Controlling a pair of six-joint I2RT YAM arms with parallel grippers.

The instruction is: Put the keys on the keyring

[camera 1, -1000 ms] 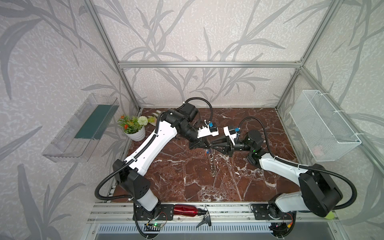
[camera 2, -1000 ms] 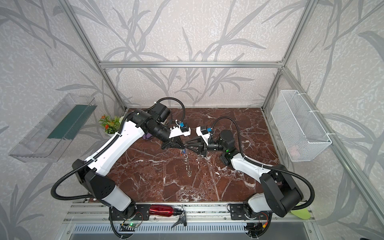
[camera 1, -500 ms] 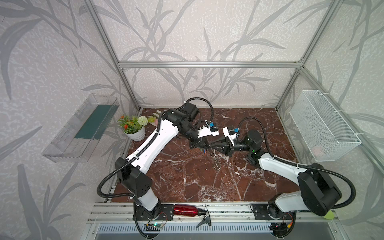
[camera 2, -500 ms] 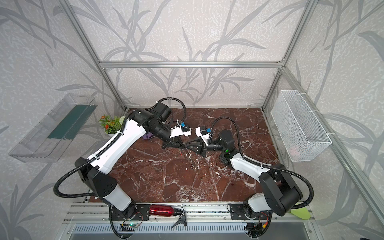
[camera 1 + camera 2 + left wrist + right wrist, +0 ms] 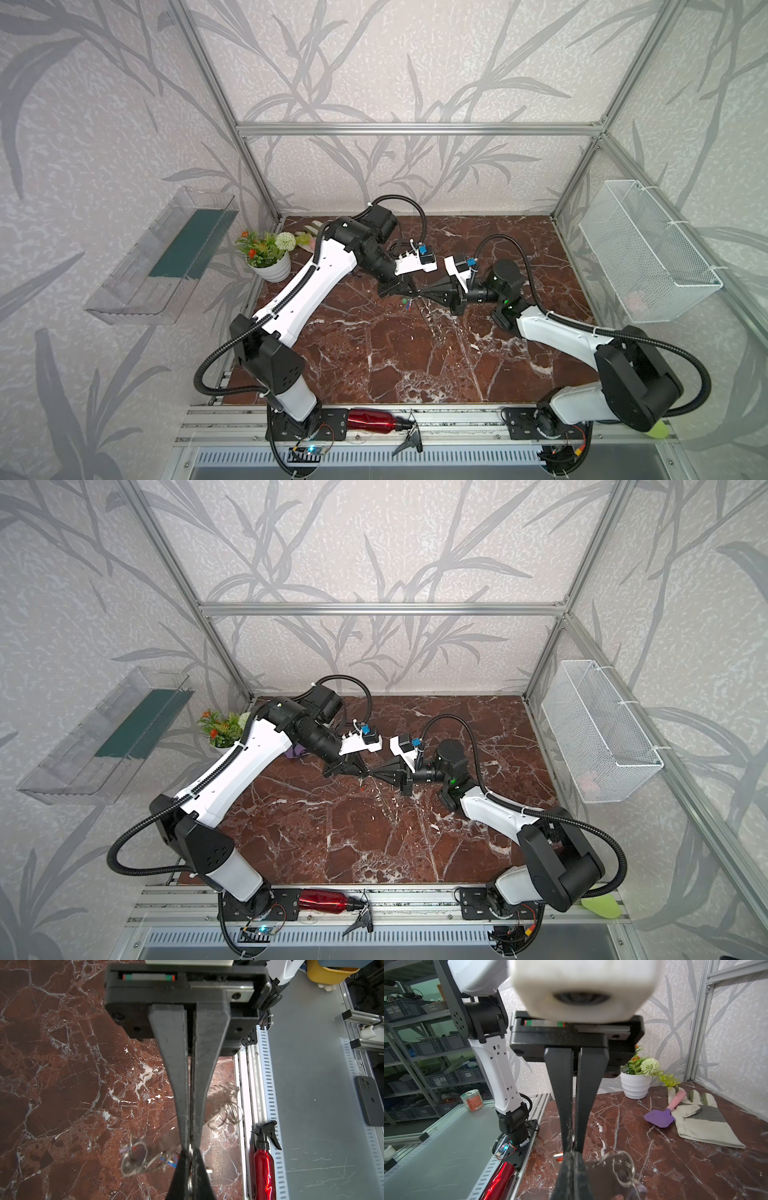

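Note:
My left gripper angles in from the far side, so it should open, swing back and grab the keyring (image 5: 367,773) across from my right gripper.
Both grippers meet tip to tip above the middle of the marble table. My left gripper (image 5: 413,293) (image 5: 190,1159) is shut on a thin metal split ring (image 5: 190,1151). My right gripper (image 5: 422,294) (image 5: 573,1156) faces it and is shut on the same ring. The keyring (image 5: 602,1174), a dark grey plate edged with wire rings, hangs beside the tips. More of its rings (image 5: 226,1105) dangle blurred below. The keys (image 5: 406,304) hang under the tips with green, blue and red tags. A blue tag (image 5: 171,1162) and an orange-red one (image 5: 558,1157) show close up.
A white flower pot (image 5: 270,262) stands at the back left. Near it lie a work glove (image 5: 699,1120) and a purple trowel (image 5: 660,1118). A red spray bottle (image 5: 374,419) lies on the front rail. A wire basket (image 5: 648,253) and a clear shelf (image 5: 166,257) hang on the side walls.
My right gripper's fingers have closed at the left gripper's tips. The left gripper stayed shut and drew slightly toward the back. The hanging rings and keys swung.

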